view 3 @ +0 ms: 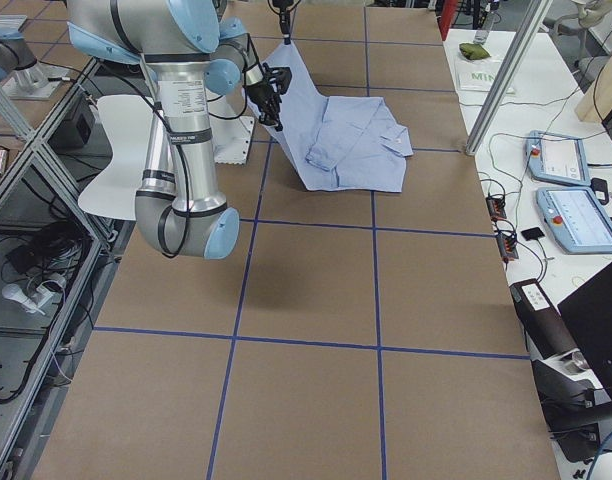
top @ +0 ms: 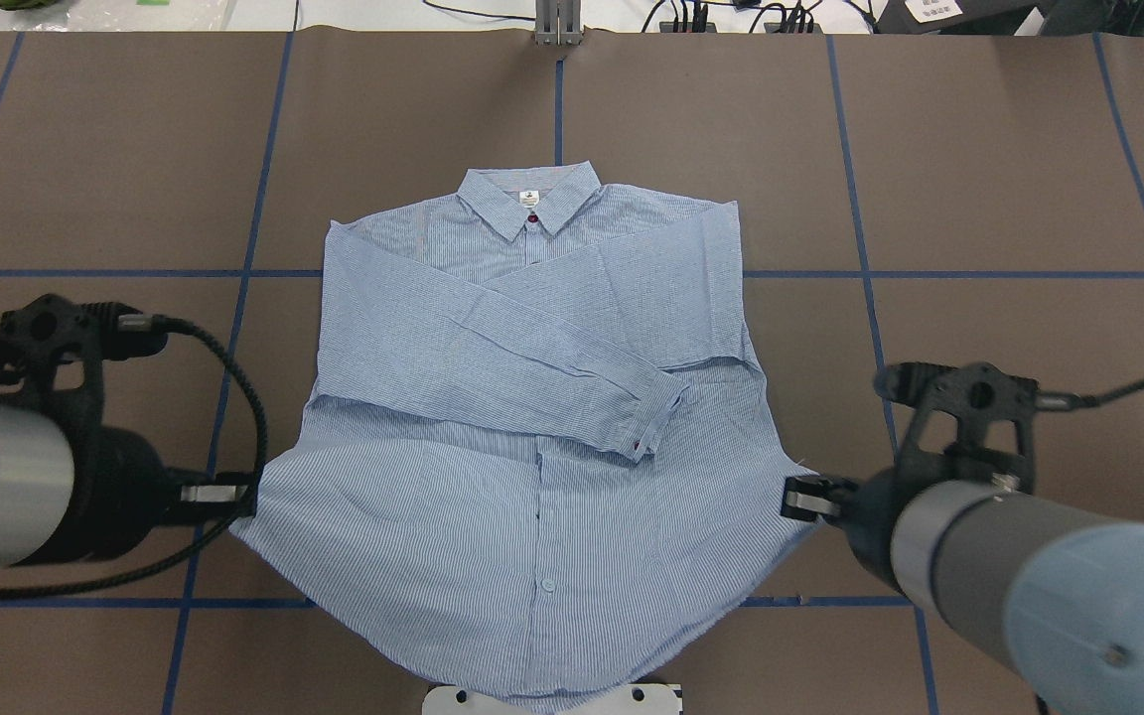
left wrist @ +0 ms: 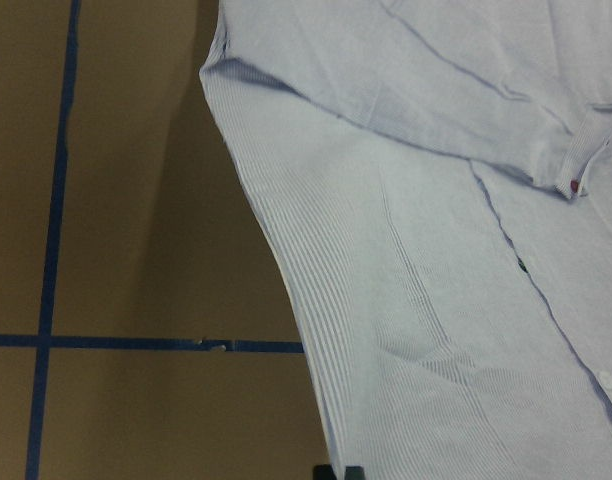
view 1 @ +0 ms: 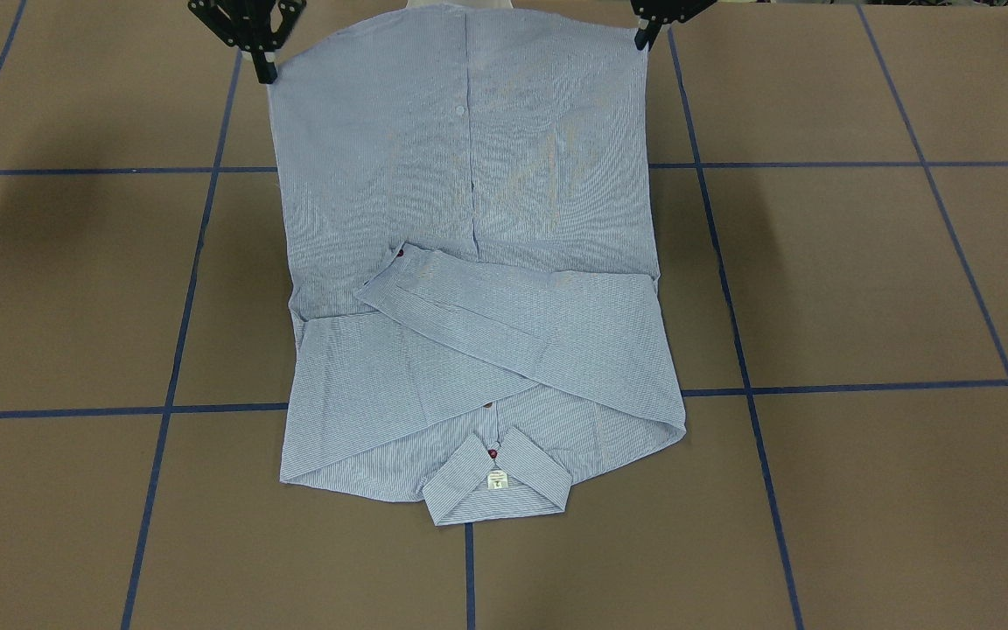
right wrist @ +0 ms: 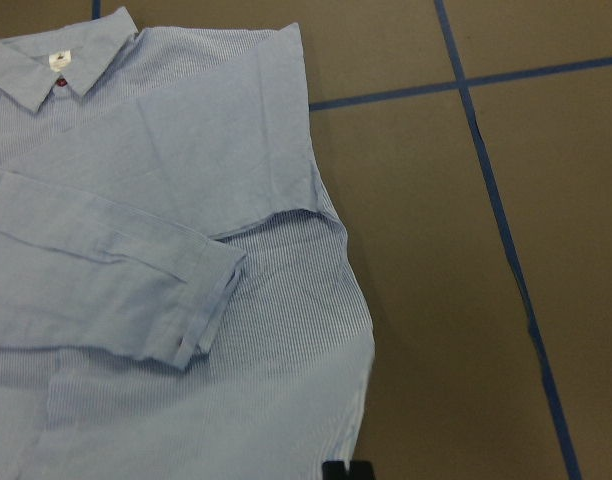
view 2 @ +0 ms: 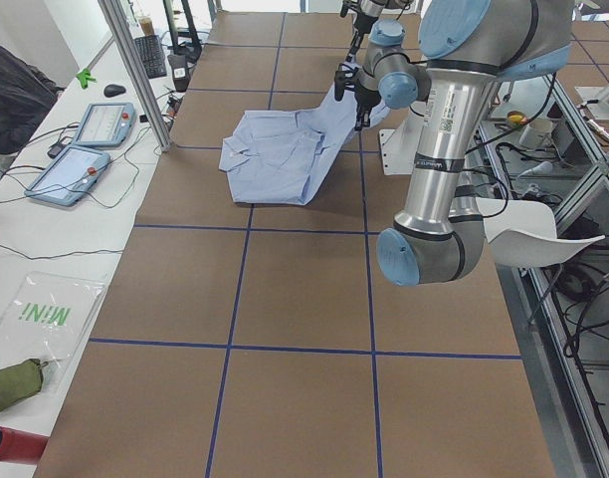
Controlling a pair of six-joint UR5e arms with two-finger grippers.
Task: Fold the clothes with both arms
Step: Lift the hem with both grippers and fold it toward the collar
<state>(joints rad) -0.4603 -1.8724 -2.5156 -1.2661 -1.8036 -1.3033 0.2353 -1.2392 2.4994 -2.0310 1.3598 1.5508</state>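
Note:
I will let go of the corner of the shirt's hem with my left gripper on the brown table point(view 1: 716, 490), just past the shirt's shoulder on that same side.
The light blue striped shirt point(top: 532, 397) lies face up, collar point(top: 529, 197) at the far side, both sleeves folded across the chest. Its lower half is lifted off the table and slopes up toward the robot in the front-facing view point(view 1: 469, 175). My left gripper point(top: 234, 494) is shut on the hem's left corner; it shows at the top right of the front-facing view point(view 1: 644, 37). My right gripper point(top: 802, 497) is shut on the hem's right corner, at the top left of that view point(view 1: 266, 68). Both wrist views look down the shirt point(left wrist: 436, 250) point(right wrist: 136, 250).
Brown table point(top: 979, 199) with a blue tape grid. The white pedestal base point(top: 552, 698) stands under the lifted hem. Tablets point(view 2: 81, 149) and cables lie on a side bench past the table's far edge.

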